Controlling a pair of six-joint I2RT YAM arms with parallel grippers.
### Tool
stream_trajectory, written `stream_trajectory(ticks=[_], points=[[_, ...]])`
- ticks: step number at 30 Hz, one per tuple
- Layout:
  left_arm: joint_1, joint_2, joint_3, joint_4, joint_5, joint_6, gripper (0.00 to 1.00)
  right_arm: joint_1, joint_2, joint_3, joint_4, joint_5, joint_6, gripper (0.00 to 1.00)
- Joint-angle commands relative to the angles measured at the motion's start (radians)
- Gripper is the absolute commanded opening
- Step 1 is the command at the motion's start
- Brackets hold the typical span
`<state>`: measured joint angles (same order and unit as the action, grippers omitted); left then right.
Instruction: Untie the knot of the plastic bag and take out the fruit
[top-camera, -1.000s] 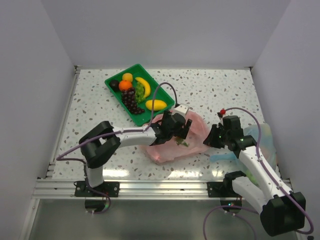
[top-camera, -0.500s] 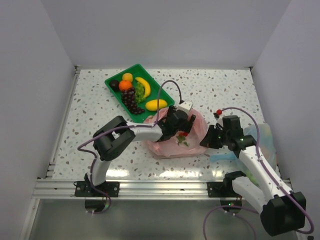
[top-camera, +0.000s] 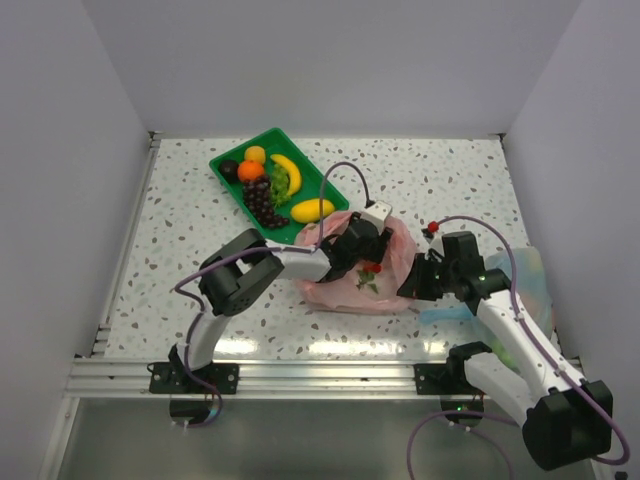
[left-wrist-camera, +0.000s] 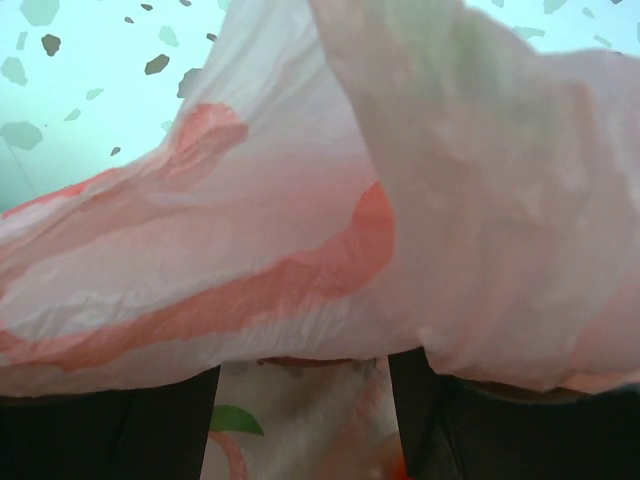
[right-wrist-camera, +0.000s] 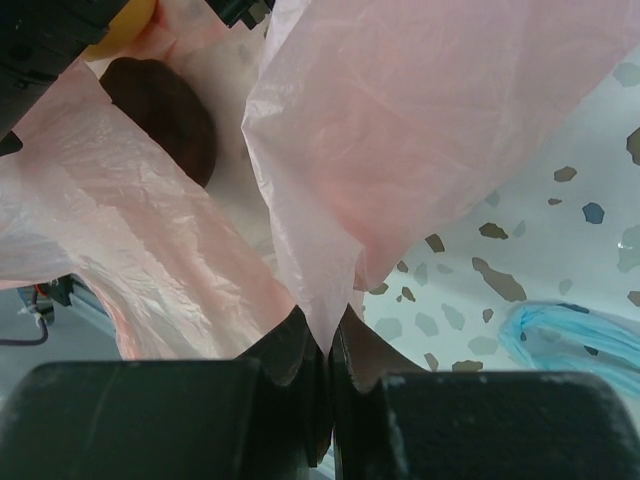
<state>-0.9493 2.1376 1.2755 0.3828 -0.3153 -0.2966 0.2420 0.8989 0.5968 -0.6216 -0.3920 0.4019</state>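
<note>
My left gripper is going to set the bright red fruit down in the green tray (top-camera: 305, 186), between the banana and the yellow oval.
The pink plastic bag (top-camera: 345, 285) lies crumpled at the table's middle; no knot shows. My left gripper (top-camera: 368, 262) reaches into its mouth. In the left wrist view the jaws (left-wrist-camera: 305, 400) stand apart, with pink plastic (left-wrist-camera: 300, 200) draped over the dark fingers (left-wrist-camera: 110, 420). My right gripper (top-camera: 410, 287) is shut on the bag's right edge, a pinched fold (right-wrist-camera: 320, 240) at the fingertips (right-wrist-camera: 328, 335). A dark brown fruit (right-wrist-camera: 160, 115) shows in the bag's opening. An orange (top-camera: 250, 170), purple grapes (top-camera: 262, 200) and a yellow oval (top-camera: 312, 210) lie in the green tray (top-camera: 225, 157).
The tray also holds a banana (top-camera: 287, 165), a near-black round fruit (top-camera: 229, 170) and a green piece (top-camera: 278, 183). A pale blue bag (top-camera: 520, 275) lies at the right edge under my right arm; it also shows in the right wrist view (right-wrist-camera: 570, 335).
My left gripper has pushed to the right, deeper into the bag. The bag has bunched up and shifted right. My right gripper has kept its hold and edged left.
</note>
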Motion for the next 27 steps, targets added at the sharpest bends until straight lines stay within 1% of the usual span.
stream_trajectory(ticks=[1, 3, 4, 8, 11, 13, 16, 17, 18, 23, 27], points=[[0.009, -0.039, 0.006, 0.087, 0.021, 0.013, 0.44, 0.006, 0.008, 0.047, -0.012, -0.007, -0.002, 0.07], [0.009, -0.060, -0.028, 0.082, 0.021, 0.028, 0.38, 0.006, 0.008, 0.058, -0.010, 0.007, 0.002, 0.07], [0.009, -0.083, -0.040, 0.079, 0.027, 0.034, 0.32, 0.005, 0.006, 0.060, -0.004, 0.015, 0.008, 0.06], [0.009, -0.148, -0.090, 0.027, 0.047, 0.065, 0.25, 0.005, 0.005, 0.092, -0.003, 0.062, 0.020, 0.04], [0.007, -0.203, -0.108, -0.060, 0.064, 0.070, 0.24, 0.005, 0.002, 0.112, -0.007, 0.099, 0.037, 0.03], [0.006, -0.241, -0.114, -0.135, 0.087, 0.068, 0.22, 0.005, -0.003, 0.121, -0.003, 0.137, 0.054, 0.02], [0.000, -0.307, -0.152, -0.194, 0.113, 0.063, 0.22, 0.005, -0.005, 0.133, 0.020, 0.176, 0.080, 0.01], [-0.002, -0.323, -0.186, -0.202, 0.113, 0.057, 0.22, 0.005, -0.005, 0.136, 0.028, 0.180, 0.084, 0.01], [-0.005, -0.338, -0.203, -0.208, 0.120, 0.054, 0.18, 0.005, -0.002, 0.136, 0.033, 0.192, 0.089, 0.01], [-0.014, -0.418, -0.290, -0.291, 0.150, 0.025, 0.15, 0.005, 0.005, 0.133, 0.043, 0.217, 0.097, 0.01], [-0.026, -0.475, -0.355, -0.317, 0.163, 0.005, 0.15, 0.006, 0.002, 0.121, 0.056, 0.229, 0.104, 0.01]])
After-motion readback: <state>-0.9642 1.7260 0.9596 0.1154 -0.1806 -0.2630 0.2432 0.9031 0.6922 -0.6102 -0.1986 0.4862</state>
